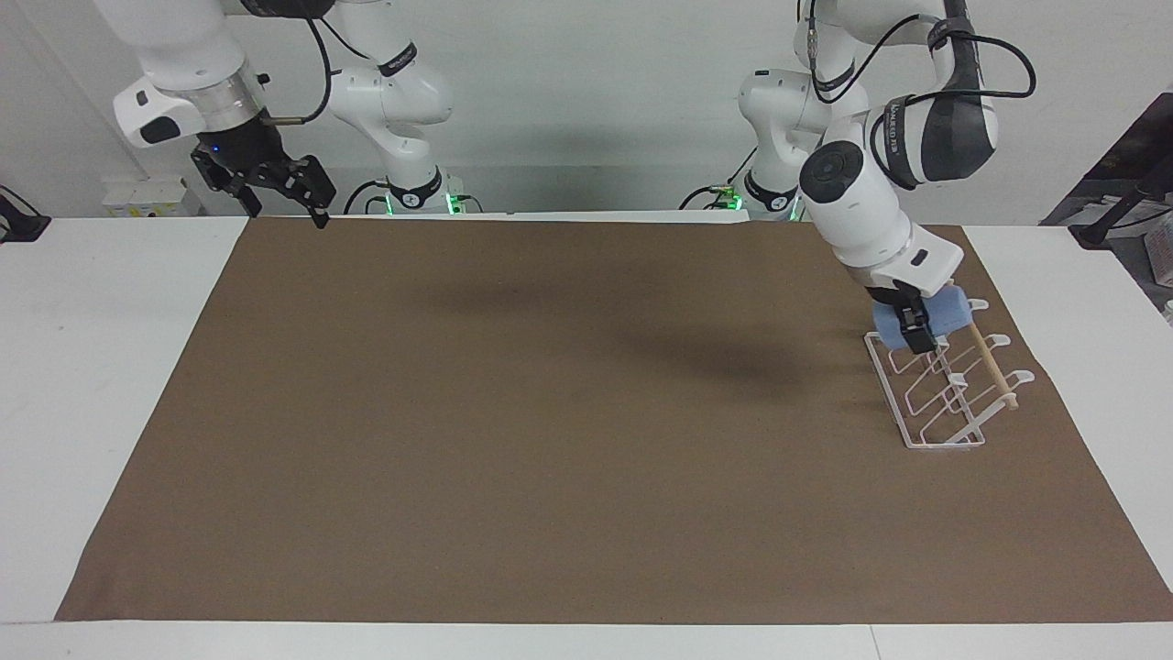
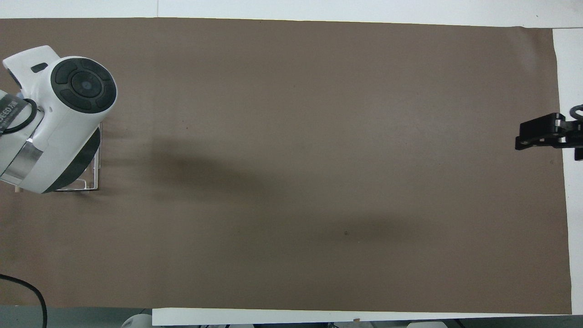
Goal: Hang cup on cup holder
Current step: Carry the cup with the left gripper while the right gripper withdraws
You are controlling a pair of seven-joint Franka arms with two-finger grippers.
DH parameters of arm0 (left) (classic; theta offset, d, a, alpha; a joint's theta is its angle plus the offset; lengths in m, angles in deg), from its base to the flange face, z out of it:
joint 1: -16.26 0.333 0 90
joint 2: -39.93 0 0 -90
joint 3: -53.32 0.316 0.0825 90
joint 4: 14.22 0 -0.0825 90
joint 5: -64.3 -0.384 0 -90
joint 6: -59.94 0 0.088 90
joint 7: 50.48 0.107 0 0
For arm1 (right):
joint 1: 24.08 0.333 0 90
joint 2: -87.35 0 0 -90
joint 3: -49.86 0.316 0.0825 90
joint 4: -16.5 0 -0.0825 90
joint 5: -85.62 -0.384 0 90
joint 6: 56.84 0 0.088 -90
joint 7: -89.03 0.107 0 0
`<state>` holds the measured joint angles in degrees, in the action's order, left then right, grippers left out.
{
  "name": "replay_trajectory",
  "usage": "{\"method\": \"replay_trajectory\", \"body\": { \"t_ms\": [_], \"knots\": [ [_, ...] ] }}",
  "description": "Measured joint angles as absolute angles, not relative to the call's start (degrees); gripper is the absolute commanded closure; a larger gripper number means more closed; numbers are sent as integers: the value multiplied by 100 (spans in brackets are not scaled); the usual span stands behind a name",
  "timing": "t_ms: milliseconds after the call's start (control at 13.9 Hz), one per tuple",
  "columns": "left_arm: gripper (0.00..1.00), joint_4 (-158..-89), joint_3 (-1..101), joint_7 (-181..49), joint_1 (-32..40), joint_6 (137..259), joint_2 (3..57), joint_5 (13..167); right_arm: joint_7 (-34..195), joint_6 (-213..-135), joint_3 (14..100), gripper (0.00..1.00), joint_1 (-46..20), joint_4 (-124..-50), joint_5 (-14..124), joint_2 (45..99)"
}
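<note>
My left gripper will release the light-blue cup on the pegs at the cup holder's end farther from the robots [image 2: 73,115].
The light-blue cup [image 1: 951,310] lies on its side in my left gripper [image 1: 919,335], which is shut on it. The cup is raised at the white wire cup holder [image 1: 944,394], and in the facing view it shows beside the upper end of the wooden dowel [image 1: 990,362]. I cannot tell whether the cup touches the prongs. In the overhead view the left arm hides the cup and most of the cup holder [image 2: 93,182]. My right gripper [image 1: 279,197] is open and empty, raised over the mat's edge at the right arm's end; it also shows in the overhead view [image 2: 546,139].
A brown mat [image 1: 550,440] covers most of the white table [image 1: 110,367]. The cup holder stands near the mat's edge at the left arm's end.
</note>
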<state>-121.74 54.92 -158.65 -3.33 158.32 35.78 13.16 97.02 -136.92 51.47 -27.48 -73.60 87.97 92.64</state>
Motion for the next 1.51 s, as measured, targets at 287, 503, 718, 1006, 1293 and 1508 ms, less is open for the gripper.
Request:
{"method": "replay_trajectory", "body": {
  "t_ms": [287, 503, 718, 1006, 1293, 1508],
  "knots": [
    [67, -12198, 5474, -16142, -162, 15867, 3342, -348, 9411, -13350, 4929, 1, -2649, -7232, 8826, 9060],
    [67, -12206, 5433, -16452, -162, 15900, 2958, -688, 9411, -13318, 4900, 1, -2607, -7232, 8826, 9026],
    [67, -12213, 5439, -16771, -152, 15889, 2524, -731, 9411, -13281, 4895, 1, -2599, -7204, 8826, 9030],
    [67, -12211, 5437, -16896, -150, 15825, 2309, -745, 9411, -13252, 4899, 1, -2539, -7187, 8826, 9067],
    [67, -12211, 5437, -16992, -150, 15822, 2193, -745, 9411, -13247, 4899, 1, -2525, -7187, 8827, 9067],
    [65, -12213, 5437, -17061, -150, 15823, 2084, -746, 9411, -13242, 4899, 1, -2524, -7187, 8827, 9067]
  ]
}}
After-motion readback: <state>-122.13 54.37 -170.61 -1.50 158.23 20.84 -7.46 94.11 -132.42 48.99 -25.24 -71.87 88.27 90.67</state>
